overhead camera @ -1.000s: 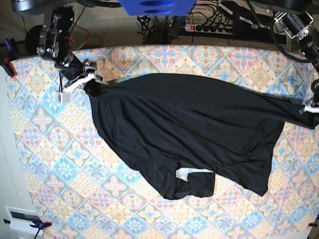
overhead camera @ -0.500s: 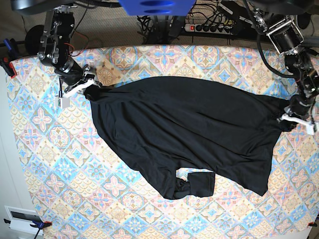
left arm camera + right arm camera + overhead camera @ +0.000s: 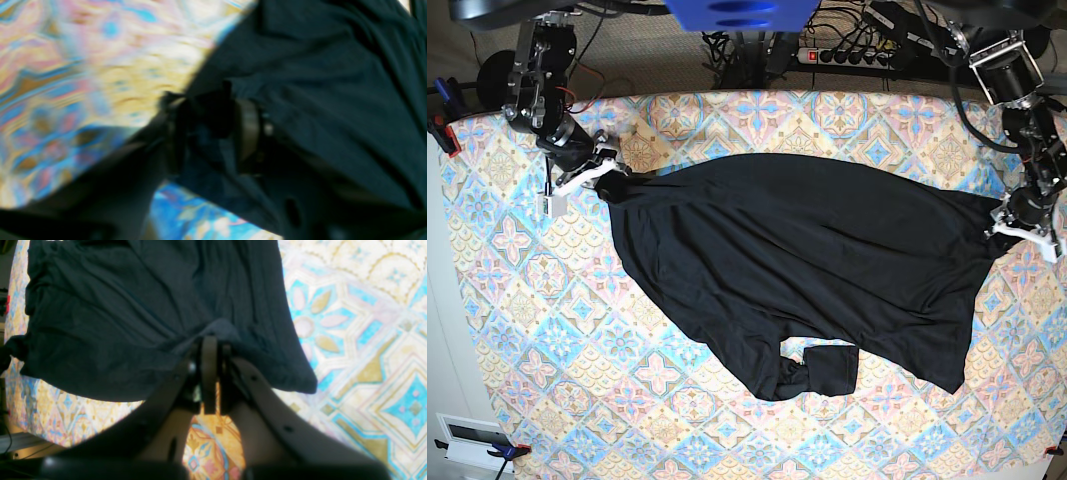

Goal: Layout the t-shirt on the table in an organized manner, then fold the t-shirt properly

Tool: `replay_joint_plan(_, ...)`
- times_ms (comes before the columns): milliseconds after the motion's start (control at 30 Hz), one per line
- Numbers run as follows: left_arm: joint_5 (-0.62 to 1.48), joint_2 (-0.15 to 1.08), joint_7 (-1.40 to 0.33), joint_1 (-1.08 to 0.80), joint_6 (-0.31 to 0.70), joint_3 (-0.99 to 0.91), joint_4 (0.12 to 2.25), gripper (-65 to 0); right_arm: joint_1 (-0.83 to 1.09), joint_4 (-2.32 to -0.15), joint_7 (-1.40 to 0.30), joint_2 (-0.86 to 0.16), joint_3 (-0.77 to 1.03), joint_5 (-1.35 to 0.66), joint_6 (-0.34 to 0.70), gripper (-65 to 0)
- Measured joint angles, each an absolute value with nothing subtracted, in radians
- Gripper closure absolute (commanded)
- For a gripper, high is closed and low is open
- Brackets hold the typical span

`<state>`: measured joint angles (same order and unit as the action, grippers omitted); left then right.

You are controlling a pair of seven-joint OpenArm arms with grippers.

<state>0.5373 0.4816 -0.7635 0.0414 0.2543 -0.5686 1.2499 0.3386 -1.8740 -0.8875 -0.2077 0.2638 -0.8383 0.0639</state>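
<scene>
I need to use my left gripper to take the t-shirt a little further in and pull (image 3: 970, 206) it taut, since its corner lies crumpled under that gripper.
The black t-shirt (image 3: 807, 250) lies spread slantwise across the patterned table (image 3: 547, 300), with one sleeve (image 3: 819, 370) bunched at its near edge. At the far left, my right gripper (image 3: 597, 172) is shut on a corner of the shirt. The right wrist view shows that gripper (image 3: 209, 340) pinching a fold of the t-shirt (image 3: 133, 306) just above the table (image 3: 367, 340). My left gripper (image 3: 1024, 228) is at the shirt's right corner. In the blurred left wrist view that gripper (image 3: 210, 111) has its fingers apart, with fabric of the t-shirt (image 3: 333, 83) lying between them.
A power strip (image 3: 852, 55) and cables lie beyond the table's far edge. Red clamps (image 3: 445, 132) sit on the left edge. A white box (image 3: 467, 440) is at the near left corner. The table's right edge runs close behind my left gripper.
My left arm pulled in from the far right edge and its fingers have parted. The shirt's right corner has slackened and drawn back left. My right gripper shifted slightly toward the near side, still holding.
</scene>
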Motion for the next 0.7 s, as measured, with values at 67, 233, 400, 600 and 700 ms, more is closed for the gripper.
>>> replay_joint_plan(67,0.599,0.498,-0.775,0.013,0.256,-0.609,1.253,-26.9,0.341,-1.874,-0.887,-0.208,0.264,-0.838,0.064,0.0)
replay_joint_plan(233,0.664,0.502,-0.841,-0.087,0.253,-0.71,1.277,-26.9,0.343,-1.874,-0.888,-0.208,0.264,-0.838,0.064,0.0)
replay_joint_plan(400,0.682,0.477,-0.835,-0.107,0.255,-0.707,1.278,-26.9,0.34,-1.873,-0.886,-0.209,0.251,-0.837,0.063,0.0)
replay_joint_plan(600,0.68,0.423,-0.839,-0.103,0.254,-0.707,1.278,-26.9,0.337,-1.872,-0.888,-0.205,0.205,-0.838,0.067,0.0)
replay_joint_plan(700,0.662,0.398,-0.832,-0.083,0.247,-0.707,1.277,-26.9,0.337,-1.872,-0.887,-0.208,0.205,-0.838,0.066,0.0)
